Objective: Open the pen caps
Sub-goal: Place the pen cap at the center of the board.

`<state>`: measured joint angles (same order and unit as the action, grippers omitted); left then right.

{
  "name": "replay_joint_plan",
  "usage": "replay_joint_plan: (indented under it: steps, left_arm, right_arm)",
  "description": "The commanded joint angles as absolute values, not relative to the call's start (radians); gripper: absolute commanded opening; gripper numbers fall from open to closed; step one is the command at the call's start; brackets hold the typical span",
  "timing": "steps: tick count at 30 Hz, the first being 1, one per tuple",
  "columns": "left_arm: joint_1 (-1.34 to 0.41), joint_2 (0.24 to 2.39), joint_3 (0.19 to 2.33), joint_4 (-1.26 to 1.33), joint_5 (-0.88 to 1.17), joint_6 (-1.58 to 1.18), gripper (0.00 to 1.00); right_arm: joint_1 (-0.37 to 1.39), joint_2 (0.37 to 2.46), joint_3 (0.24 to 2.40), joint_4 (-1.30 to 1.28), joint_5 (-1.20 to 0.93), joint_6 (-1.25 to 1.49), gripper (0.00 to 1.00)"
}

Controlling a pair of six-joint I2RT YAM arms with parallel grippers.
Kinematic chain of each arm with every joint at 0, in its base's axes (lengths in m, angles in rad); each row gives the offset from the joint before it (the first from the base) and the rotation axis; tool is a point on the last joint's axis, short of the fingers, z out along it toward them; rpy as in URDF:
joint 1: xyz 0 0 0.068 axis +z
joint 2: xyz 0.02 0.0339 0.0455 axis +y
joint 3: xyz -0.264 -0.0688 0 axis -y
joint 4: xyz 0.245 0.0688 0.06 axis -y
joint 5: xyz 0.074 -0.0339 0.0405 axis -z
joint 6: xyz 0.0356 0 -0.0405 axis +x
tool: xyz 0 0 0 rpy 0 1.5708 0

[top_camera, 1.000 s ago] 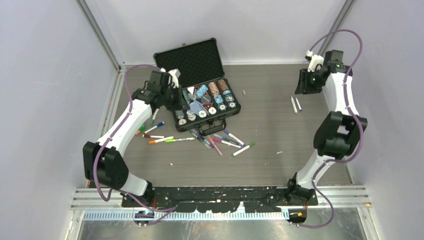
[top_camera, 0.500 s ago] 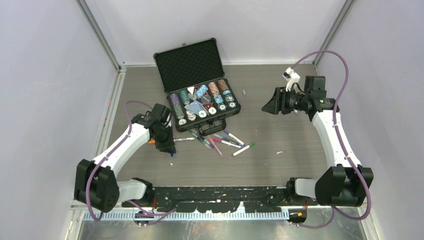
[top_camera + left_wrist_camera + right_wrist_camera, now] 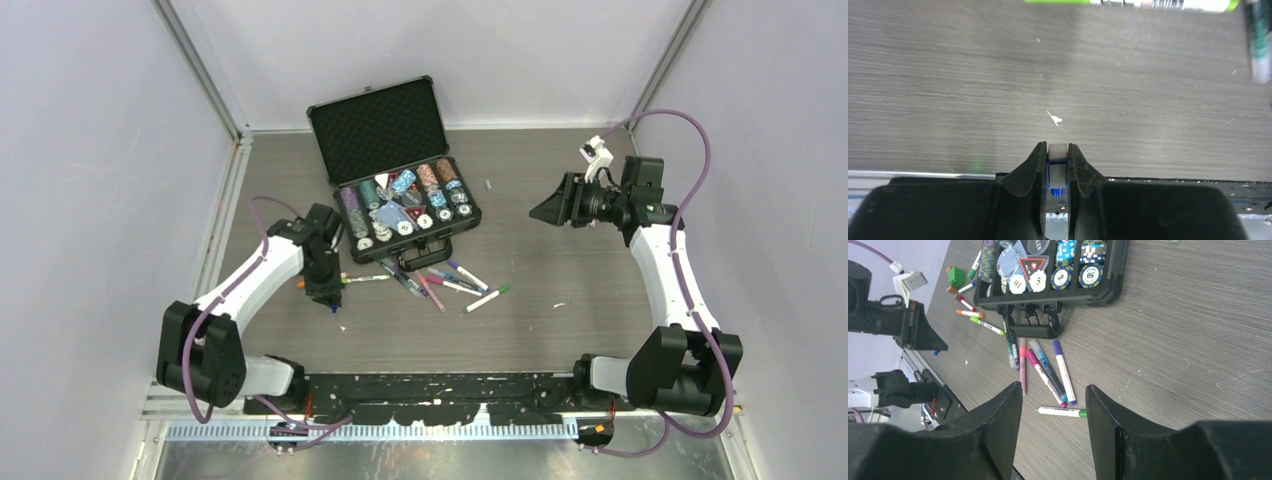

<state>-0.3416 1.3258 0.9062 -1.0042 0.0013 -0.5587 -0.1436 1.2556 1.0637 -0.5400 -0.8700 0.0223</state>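
Note:
My left gripper will set the blue cap down on the table (image 3: pixel 499 188) beside the tiny grey cap near the black case.
My left gripper (image 3: pixel 329 300) is shut on a small blue pen cap with a white end (image 3: pixel 1057 169), held low over the table left of the pen pile. In the left wrist view the small blue pen cap sits upright between the closed fingers (image 3: pixel 1034 165) of that gripper (image 3: pixel 1057 148). Several pens (image 3: pixel 440 282) lie in front of the black case, among them purple, pink and green-ended ones (image 3: pixel 1062 411). My right gripper (image 3: pixel 536 213) is open and empty, raised right of the case, looking down at the pile (image 3: pixel 1053 390). A tiny grey piece (image 3: pixel 488 185), maybe a cap, lies right of the case.
An open black hard case (image 3: pixel 425 240) of poker chips stands at the back centre, lid up. More pens (image 3: pixel 970 314) and a small green block (image 3: pixel 955 276) lie left of it. A lime pen (image 3: pixel 1128 3) lies beyond my left gripper. The left wall rail (image 3: pixel 215 230) is near.
My left arm came from beside the case toward the front, now holding the small blue pen cap. My right arm swung from the far right toward the centre, then shifted slightly right.

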Motion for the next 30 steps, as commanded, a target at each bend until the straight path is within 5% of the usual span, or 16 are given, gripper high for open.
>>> replay_joint_plan:
  steps: [1,8,14,30]
  left_arm:
    - [-0.25,1.341,1.034,-1.007,-0.054,-0.479,0.0]
    - [-0.092,1.49,1.29,-0.946,-0.024,-0.267,0.0]
    - [-0.038,1.735,1.452,-0.821,-0.248,-0.132,0.0]
    - [0.127,2.179,1.884,-0.797,-0.16,-0.11,0.01]
  right_arm:
    - [-0.161,1.211,1.066,-0.482,-0.927,0.049,0.55]
    - [-0.162,1.211,1.068,-0.484,-0.936,0.045,0.55]
    - [-0.162,1.217,1.068,-0.491,-0.939,0.038,0.55]
    - [-0.179,1.239,1.063,-0.494,-0.939,0.026,0.55]
